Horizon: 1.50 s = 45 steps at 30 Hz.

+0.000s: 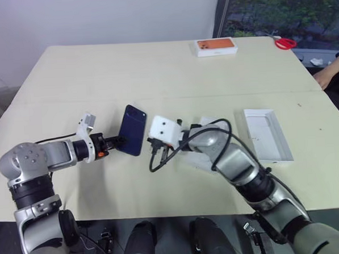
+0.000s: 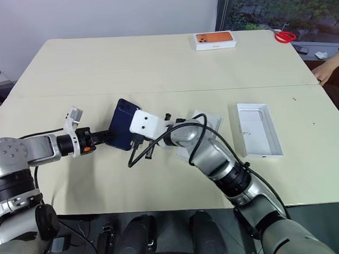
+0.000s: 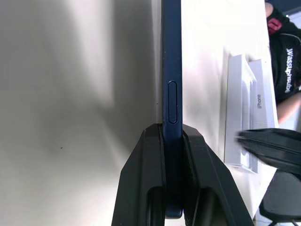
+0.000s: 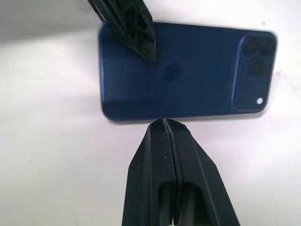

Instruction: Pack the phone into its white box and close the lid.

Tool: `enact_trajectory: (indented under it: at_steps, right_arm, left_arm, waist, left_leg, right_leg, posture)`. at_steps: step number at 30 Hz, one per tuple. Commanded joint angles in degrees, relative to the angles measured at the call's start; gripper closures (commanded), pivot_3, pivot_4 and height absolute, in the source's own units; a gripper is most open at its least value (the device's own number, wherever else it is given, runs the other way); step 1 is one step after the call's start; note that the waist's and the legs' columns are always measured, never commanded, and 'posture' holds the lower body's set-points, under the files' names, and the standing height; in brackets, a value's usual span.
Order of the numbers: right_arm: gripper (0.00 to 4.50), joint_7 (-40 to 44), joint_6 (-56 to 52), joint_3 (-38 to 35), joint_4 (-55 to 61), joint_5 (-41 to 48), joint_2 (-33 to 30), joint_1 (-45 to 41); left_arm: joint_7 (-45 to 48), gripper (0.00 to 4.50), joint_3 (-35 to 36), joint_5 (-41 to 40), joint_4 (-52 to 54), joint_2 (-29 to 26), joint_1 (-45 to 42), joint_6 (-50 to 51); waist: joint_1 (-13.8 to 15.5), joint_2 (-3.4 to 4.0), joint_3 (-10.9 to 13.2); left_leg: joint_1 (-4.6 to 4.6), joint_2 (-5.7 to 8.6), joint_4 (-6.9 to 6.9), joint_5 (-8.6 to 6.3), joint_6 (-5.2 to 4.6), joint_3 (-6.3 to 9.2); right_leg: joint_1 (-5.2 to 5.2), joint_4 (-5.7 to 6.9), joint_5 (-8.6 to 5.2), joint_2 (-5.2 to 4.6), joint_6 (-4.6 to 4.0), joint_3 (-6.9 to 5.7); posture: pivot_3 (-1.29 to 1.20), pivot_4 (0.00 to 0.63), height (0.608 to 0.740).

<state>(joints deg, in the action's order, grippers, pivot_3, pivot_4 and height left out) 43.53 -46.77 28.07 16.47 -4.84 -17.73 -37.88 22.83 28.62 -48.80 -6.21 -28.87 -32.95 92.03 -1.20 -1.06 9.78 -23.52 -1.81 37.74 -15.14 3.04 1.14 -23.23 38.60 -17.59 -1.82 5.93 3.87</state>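
Observation:
Next, I release the dark blue phone from my left gripper inside the white box part [image 1: 207, 144] [image 3: 247, 113] under my other forearm.
The dark blue phone [image 1: 133, 130] is held tilted above the table at centre left, its back and camera cluster facing up and towards my right arm. My left gripper [image 3: 172, 129] is shut on the phone's [image 3: 171, 70] lower end. My right gripper [image 4: 165, 121] is shut with nothing in it, its tips right at the phone's [image 4: 188, 70] long edge. An open white tray [image 1: 266, 134] lies to the right; I cannot tell whether it is the white box or the upturned lid. Another white box part [image 2: 208, 122] lies mostly hidden under my right forearm.
A white box with an orange top [image 1: 216, 46] sits at the far edge of the table, with red scissors [image 1: 285, 42] beside it. A person's hand [image 1: 330, 74] rests at the right edge. A black cable [image 1: 160, 163] loops below my right wrist.

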Motion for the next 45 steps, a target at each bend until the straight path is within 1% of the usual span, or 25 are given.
enact_trajectory:
  at_steps: [1,5,8,11,12,14,17,19,24,29,36,45]
  right_arm:
    - [4.50,1.21,-1.17,-3.79,5.97,2.33,-2.88,0.82]
    - [4.50,3.55,-1.71,-8.78,11.00,5.89,-8.30,3.01]
    - [4.50,6.92,-0.77,-15.00,14.68,9.88,-14.29,6.24]
    - [4.50,9.08,-0.84,-22.16,16.29,14.04,-19.14,10.82]
    - [4.50,9.43,-0.69,-24.91,15.95,14.42,-21.45,13.38]
    - [4.50,9.45,-0.17,-28.00,15.47,15.00,-24.48,16.73]
    - [4.50,9.45,0.76,-34.26,14.66,15.94,-28.63,22.99]
    - [4.50,9.39,1.40,-36.87,14.63,16.53,-30.39,26.03]
    - [4.50,8.81,2.41,-41.00,14.54,17.64,-32.71,30.36]
    - [4.50,8.51,2.88,-43.42,14.67,18.76,-34.05,32.48]
    - [4.50,8.06,2.75,-44.55,15.49,19.97,-35.01,34.60]
    - [4.50,8.49,2.74,-44.67,15.96,22.65,-35.91,35.48]
  left_arm:
    - [-0.48,4.45,1.96,-1.51,0.39,-0.12,-0.94,0.47]
    - [-1.13,4.45,3.76,-4.61,0.96,1.74,-2.58,0.47]
    - [-3.06,4.45,2.62,-8.90,5.74,4.93,-3.66,0.47]
    - [-7.86,4.45,1.75,-14.17,9.76,11.65,-4.86,0.47]
    - [-10.20,4.45,1.10,-16.01,10.89,15.37,-5.48,0.47]
    - [-14.04,4.45,0.28,-18.74,12.19,19.89,-5.98,0.47]
    - [-21.46,4.45,-1.35,-19.56,10.28,29.03,-7.99,0.47]
    - [-24.48,4.45,-2.32,-19.47,8.77,32.09,-8.99,0.47]
    - [-29.17,4.45,-3.63,-20.16,2.85,35.17,-11.14,0.47]
    - [-32.73,4.45,-8.16,-20.57,-2.06,35.07,-11.68,0.47]
    - [-35.86,4.45,-11.77,-22.41,-3.66,34.69,-10.56,0.47]
    - [-39.77,4.45,-11.46,-21.78,-3.25,36.39,-9.94,0.47]
  waist:
    - [0.03,0.00,0.00]
    - [0.08,-0.03,0.03]
    - [0.61,-0.09,0.07]
    - [0.61,-0.12,0.09]
    - [0.67,-0.13,0.09]
    - [0.72,-0.17,0.12]
    - [0.55,-0.20,0.13]
    - [0.40,-0.20,0.14]
    - [0.12,-0.18,0.14]
    - [0.61,-0.21,0.16]
    - [0.66,-0.22,0.17]
    - [0.65,-0.22,0.17]
  left_leg:
    - [0.00,0.00,0.00,0.00,0.00,0.00]
    - [0.00,0.00,-0.02,0.00,0.00,0.00]
    - [-0.09,0.02,-0.02,0.00,0.00,0.06]
    - [-0.13,0.06,-0.01,0.00,-0.01,0.10]
    - [-0.13,0.06,-0.01,0.00,-0.01,0.10]
    - [-0.12,0.11,0.03,-0.01,-0.02,0.16]
    - [-0.09,0.25,0.07,-0.02,-0.05,0.14]
    - [-0.05,0.25,0.11,-0.04,-0.09,0.17]
    - [0.09,0.10,0.04,-0.06,-0.11,0.19]
    - [0.07,0.12,0.06,-0.05,-0.10,0.20]
    - [0.04,0.13,0.10,-0.04,-0.09,0.21]
    - [0.04,0.13,0.10,-0.04,-0.09,0.20]
  right_leg:
    - [0.00,-0.01,0.00,0.00,0.00,0.00]
    - [0.01,-0.04,0.00,0.00,0.00,0.00]
    - [0.03,-0.15,0.00,-0.03,0.00,-0.07]
    - [0.15,-0.33,0.00,-0.18,0.01,-0.12]
    - [0.19,-0.36,0.01,-0.22,0.01,-0.12]
    - [0.33,-0.46,0.01,-0.30,0.02,-0.19]
    - [0.39,-0.48,0.01,-0.32,0.03,-0.19]
    - [0.46,-0.48,0.01,-0.22,0.04,-0.19]
    - [0.45,-0.43,0.01,0.12,0.03,-0.10]
    - [0.47,-0.46,0.01,0.11,0.03,-0.10]
    - [0.48,-0.47,0.01,0.09,0.03,-0.11]
    - [0.49,-0.46,0.00,0.10,0.03,-0.12]
  posture:
    - [0.00,0.150,0.726]
    - [0.00,0.150,0.726]
    - [0.00,0.150,0.726]
    - [0.00,0.150,0.726]
    - [0.00,0.150,0.726]
    - [0.00,0.150,0.726]
    - [0.00,0.150,0.726]
    - [0.00,0.150,0.726]
    - [0.00,0.150,0.726]
    - [0.00,0.150,0.726]
    - [0.00,0.150,0.726]
    - [0.00,0.150,0.726]
